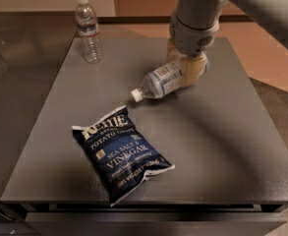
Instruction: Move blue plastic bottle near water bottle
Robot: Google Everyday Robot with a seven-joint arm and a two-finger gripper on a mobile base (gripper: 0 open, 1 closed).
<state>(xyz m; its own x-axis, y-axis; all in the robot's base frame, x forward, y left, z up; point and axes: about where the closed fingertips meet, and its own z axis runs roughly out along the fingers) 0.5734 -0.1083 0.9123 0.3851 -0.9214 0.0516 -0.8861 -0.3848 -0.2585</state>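
Next, my gripper lets go of the blue plastic bottle on the grey table (pixel 114 57), next to the bottom end of the water bottle.
The blue plastic bottle (pixel 164 80) is held on its side, white cap pointing left and slightly down, just above the grey table (pixel 222 132). My gripper (pixel 184 67) is shut on the bottle's base end, its tan fingers (pixel 194 69) wrapping the body. The water bottle (pixel 88 30) stands upright at the table's far left corner, well to the left of the held bottle.
A dark blue Kettle chip bag (pixel 121 152) lies flat at the front middle of the table. My arm reaches in from the upper right. Floor shows beyond the table's right edge.
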